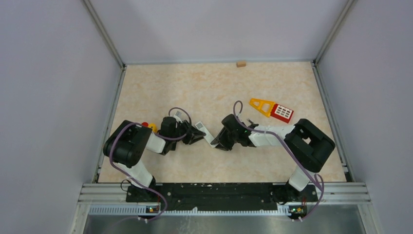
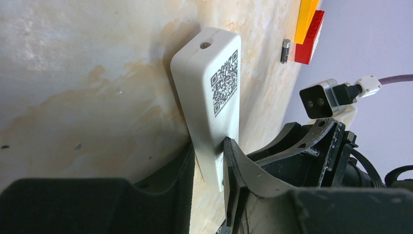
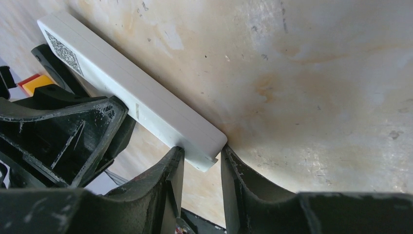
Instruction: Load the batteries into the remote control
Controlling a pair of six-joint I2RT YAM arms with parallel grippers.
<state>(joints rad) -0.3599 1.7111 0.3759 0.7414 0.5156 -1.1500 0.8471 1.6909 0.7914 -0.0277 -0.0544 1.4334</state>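
The robot's left gripper holds the remote control around its middle, close to the right gripper, so next the left gripper opens and takes the QR code end [image 2: 214, 56].
A white remote control [image 1: 206, 136] rests on the table between my two grippers. In the left wrist view it shows a QR code and a screw hole [image 2: 210, 92]. My left gripper [image 2: 209, 148] is shut on the middle of it. My right gripper [image 3: 201, 152] is opening at one end. In the top view the left gripper [image 1: 194, 136] and right gripper [image 1: 217, 141] face each other. One small dark battery [image 2: 285, 50] with a pale end lies on the table beyond the remote. Other batteries are not in view.
A red and yellow toy piece [image 1: 272, 109] lies on the table at the right, near the battery [image 2: 308, 29]. A small wooden block [image 1: 240, 64] sits at the back edge. A red and yellow object [image 1: 148, 126] lies by the left arm. Walls enclose the table.
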